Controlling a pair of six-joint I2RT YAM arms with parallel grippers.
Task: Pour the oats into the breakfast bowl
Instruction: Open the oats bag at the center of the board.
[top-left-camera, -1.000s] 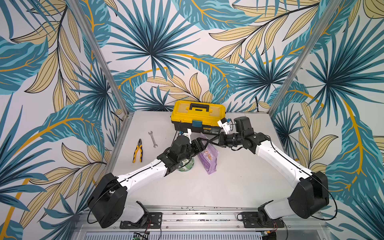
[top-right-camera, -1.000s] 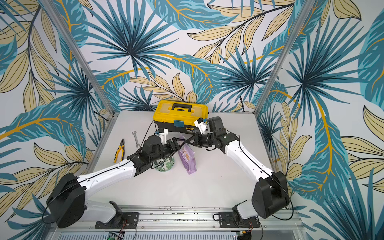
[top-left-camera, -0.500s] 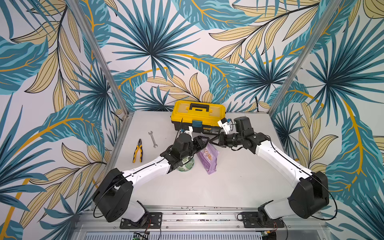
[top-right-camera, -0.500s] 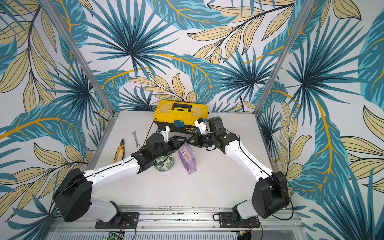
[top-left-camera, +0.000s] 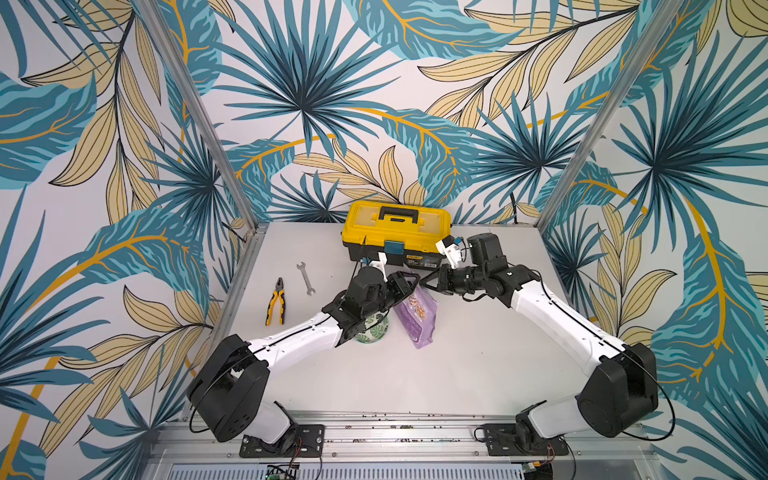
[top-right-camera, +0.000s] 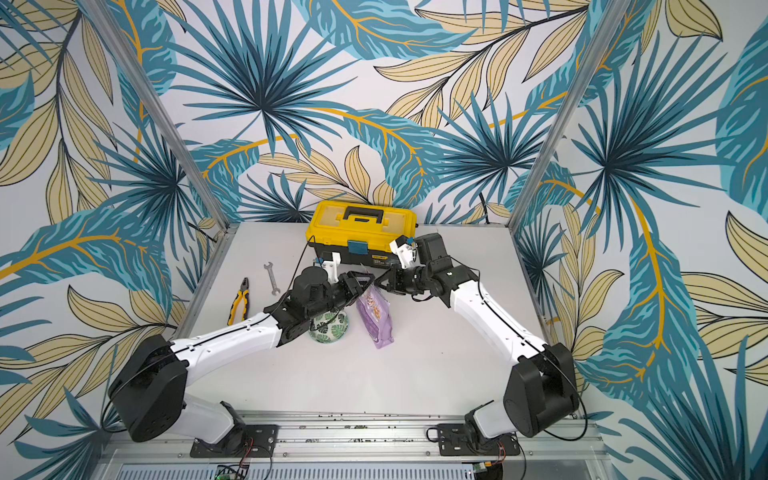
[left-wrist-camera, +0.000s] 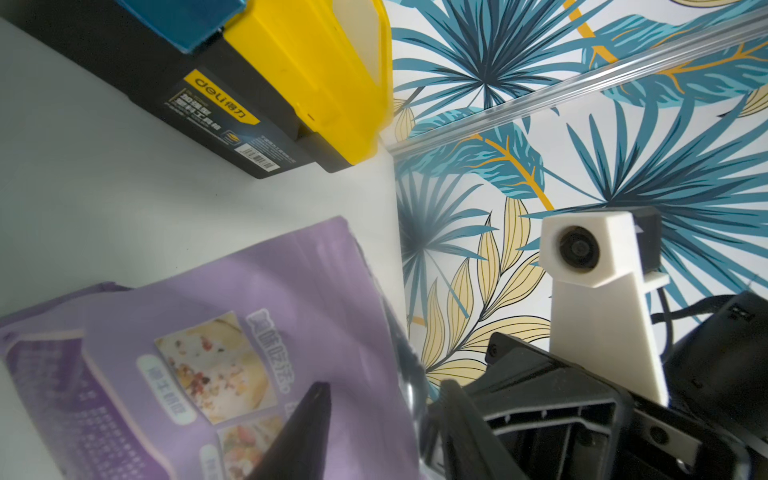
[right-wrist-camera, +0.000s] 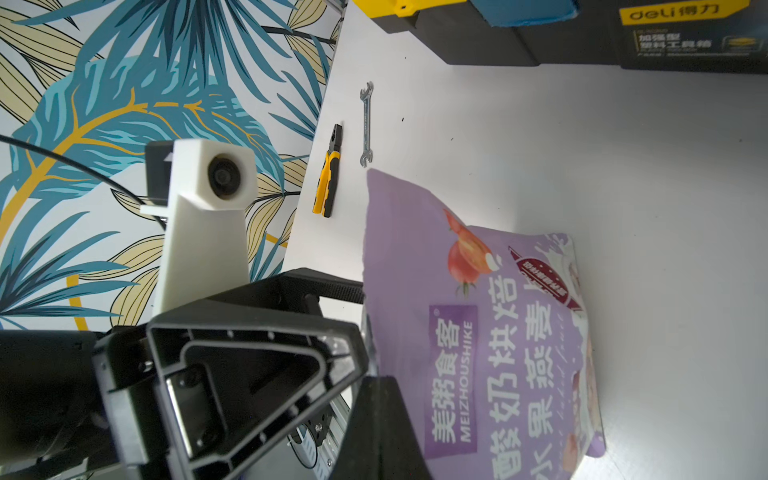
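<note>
The left gripper's fingers straddle only the pouch panel (left-wrist-camera: 360, 344) facing it, so it should close next and pinch that panel to spread the opening of the pouch.
The lilac oats pouch (top-left-camera: 417, 316) stands tilted on the table in both top views, its top lifted toward the toolbox. The oats themselves are hidden inside it. My right gripper (top-left-camera: 424, 281) is shut on the pouch's top edge from the right; in the right wrist view both of its fingers (right-wrist-camera: 382, 399) show, pressed together, against the printed front (right-wrist-camera: 478, 311). My left gripper (left-wrist-camera: 386, 384) is still part open around the pouch's top edge, with one finger on each side. The leaf-patterned breakfast bowl (top-right-camera: 328, 328) sits just left of the pouch, partly under my left wrist.
A yellow toolbox (top-left-camera: 397, 232) stands at the back, close behind both grippers. Yellow-handled pliers (top-left-camera: 276, 307) and a small wrench (top-left-camera: 305, 277) lie at the table's left side. Patterned walls enclose the table on three sides.
My left arm has reached forward to the pouch's top and its jaws have narrowed around the top edge. The right gripper and the pouch have stayed where they were.
</note>
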